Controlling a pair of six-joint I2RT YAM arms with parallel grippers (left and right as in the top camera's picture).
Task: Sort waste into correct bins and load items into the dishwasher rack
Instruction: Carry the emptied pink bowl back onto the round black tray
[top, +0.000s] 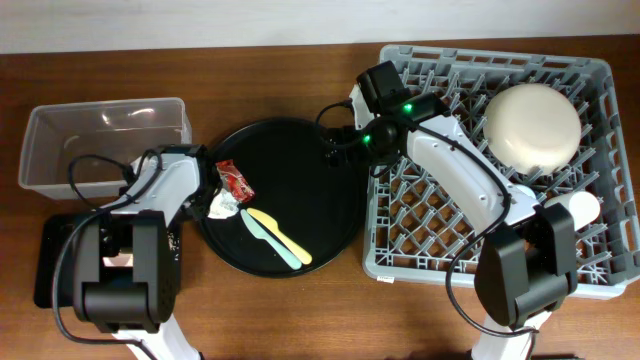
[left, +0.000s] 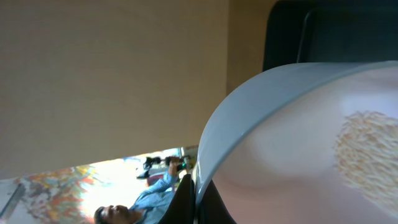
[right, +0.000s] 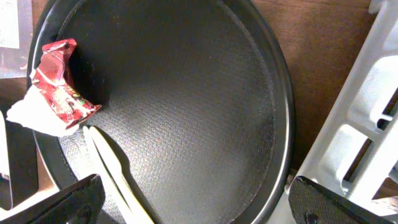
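Note:
Next, my left gripper sets the small pink bowl down on the round black tray (top: 277, 180) beside the red wrapper and lets go of it.
My left gripper (left: 198, 199) is shut on the rim of the small pink bowl (left: 292, 143), which is tipped on its side with white rice-like grains (left: 367, 155) clinging inside. In the overhead view the left arm hides it; a bit of pink (top: 118, 261) shows above the shallow black tray (top: 48, 262). My right gripper (right: 193, 205) is open and empty over the right side of the round black tray (top: 330, 215). The red wrapper (top: 237, 180), white napkin (top: 222, 205), yellow utensil (top: 262, 222) and mint-green utensil (top: 290, 250) lie on that tray. The light blue cup is out of view.
The clear tub (top: 100, 120) stands at the back left. The grey rack (top: 430, 240) at the right holds the cream bowl (top: 532, 125) and a white cup (top: 583, 208). The right wrist view shows the wrapper (right: 59, 81), the napkin (right: 31, 118) and the rack's edge (right: 367, 124).

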